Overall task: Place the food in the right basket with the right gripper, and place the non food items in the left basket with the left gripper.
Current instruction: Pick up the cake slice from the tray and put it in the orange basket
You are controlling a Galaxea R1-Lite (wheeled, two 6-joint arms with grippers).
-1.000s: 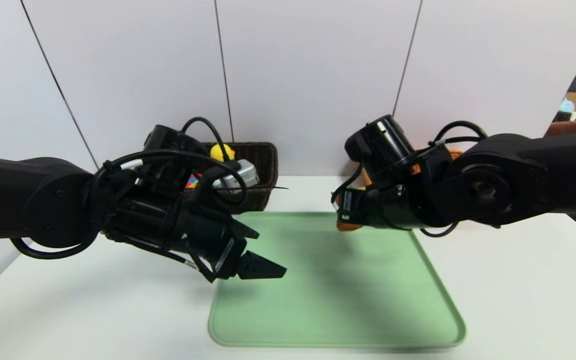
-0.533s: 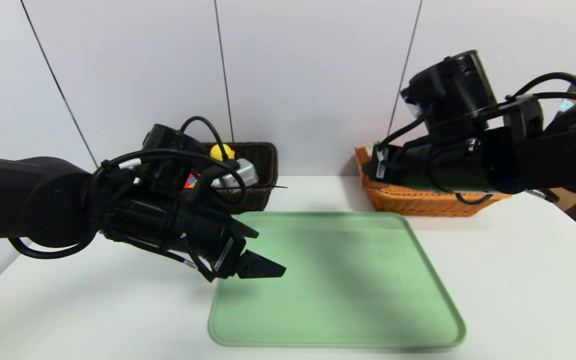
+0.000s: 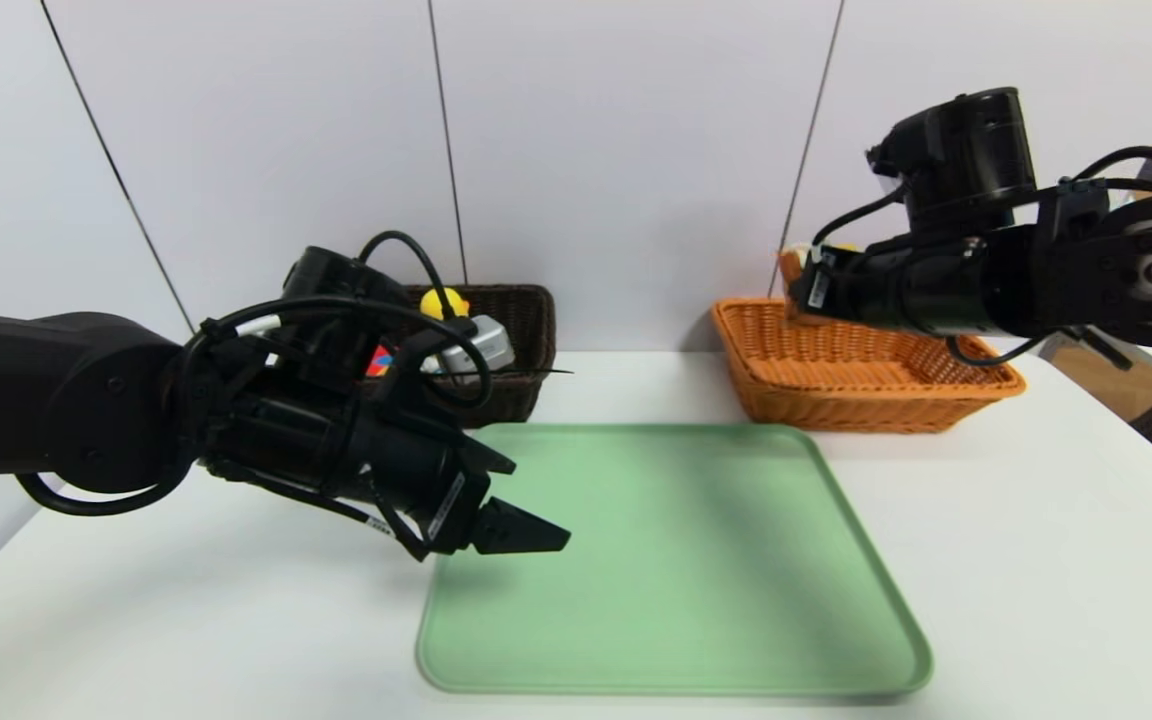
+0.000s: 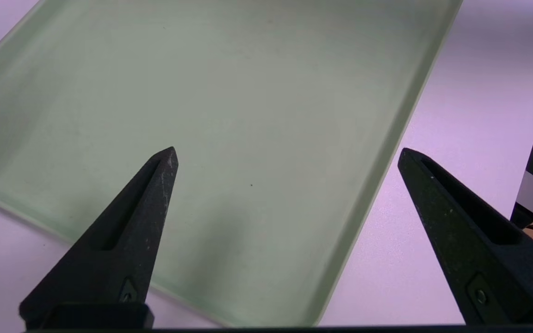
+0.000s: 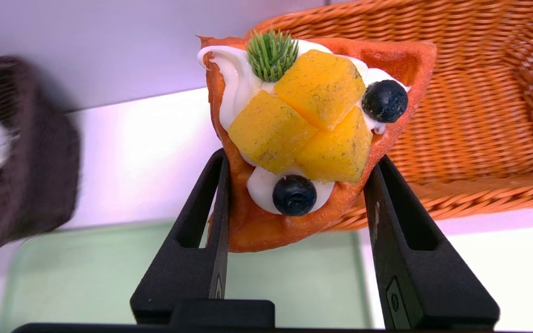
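My right gripper is to set the pastry down on the orange wicker basket's bottom (image 3: 827, 368) (image 5: 413, 134), toward the side of the dark basket.
The food (image 5: 303, 138), a brown pastry with white cream, yellow fruit and black berries, is pinched between the fingers of my right gripper (image 5: 299, 157). That gripper (image 3: 798, 282) hangs above the far left part of the right basket (image 3: 866, 390), an orange wicker one. The yellow duck (image 3: 443, 302) and the multicoloured cube (image 3: 383, 362) lie in the left basket (image 3: 528, 330), a dark wicker one, partly hidden behind my left arm. My left gripper (image 3: 526, 535) is open and holds nothing, low over the green tray's near left part (image 4: 248, 92).
The green tray (image 3: 676, 560) lies bare in the middle of the white table, in front of both baskets. A wall stands close behind the baskets. The right wrist view also shows the dark basket (image 5: 30, 152) farther off.
My right arm has risen and swung right and back, from the tray's far edge to above the orange basket, with the pastry in its grip. The left arm has stayed still.
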